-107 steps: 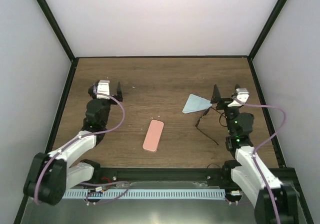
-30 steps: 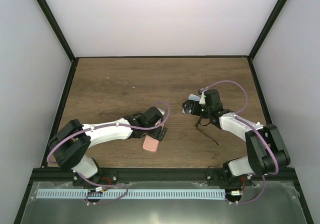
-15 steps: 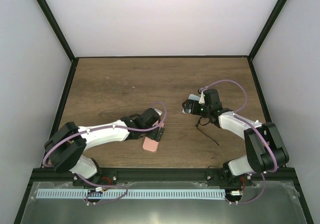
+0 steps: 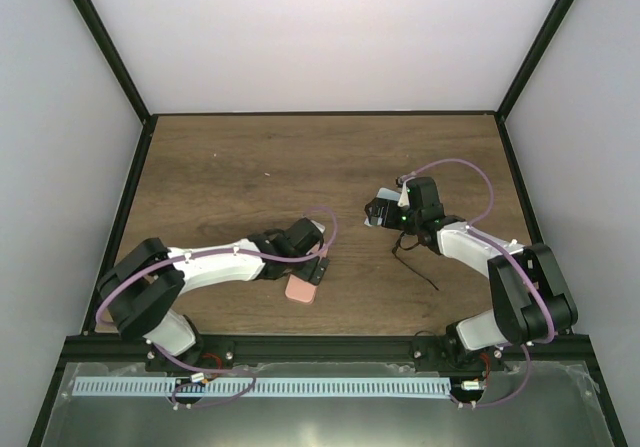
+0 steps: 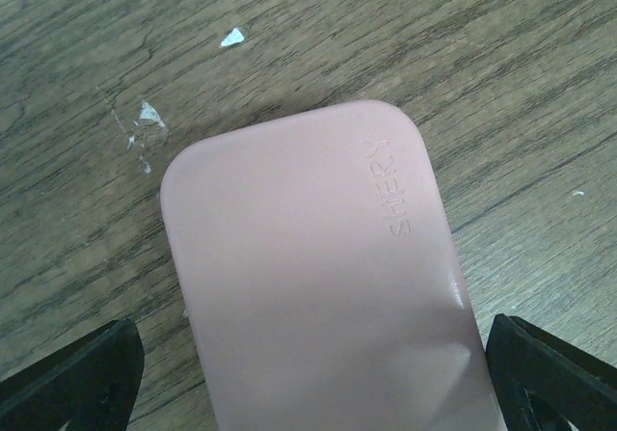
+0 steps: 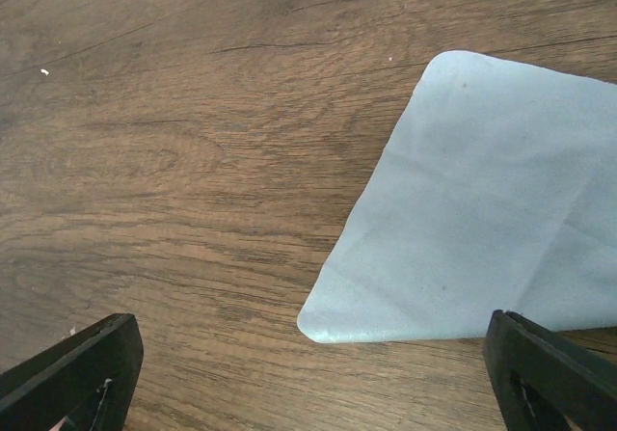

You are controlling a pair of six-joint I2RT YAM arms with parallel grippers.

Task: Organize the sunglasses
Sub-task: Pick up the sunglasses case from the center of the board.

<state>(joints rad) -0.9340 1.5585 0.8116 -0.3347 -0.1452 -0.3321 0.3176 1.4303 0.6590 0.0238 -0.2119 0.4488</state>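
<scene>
The pink case sits slanted between my open left fingers; next I should square it, then grip its long sides (image 5: pixel 457 282) before lifting.
The sunglasses (image 4: pixel 421 271), thin and black, lie on the wood just in front of my right arm, partly under it; neither wrist view shows them. My right gripper (image 4: pixel 379 210) (image 6: pixel 308 378) hangs open low over a corner of the light blue cloth (image 6: pixel 492 200), its fingertips (image 6: pixel 67 373) apart on either side of that corner. My left gripper (image 4: pixel 318 260) (image 5: pixel 313 383) is open close above the pink case (image 5: pixel 308 286) (image 4: pixel 299 289), one finger (image 5: pixel 554 378) on each long side of it. I cannot tell whether the fingers touch the case.
The brown wooden table (image 4: pixel 260 157) is walled by white panels with black frame bars at the back and sides. Small white flecks (image 5: pixel 145 118) mark the wood beyond the case's end. Both arms reach inward toward the table's middle.
Since the oldest frame both arms have swung in from the sides, the left onto the pink case, the right onto the cloth. In the last second the left gripper only shifted slightly.
</scene>
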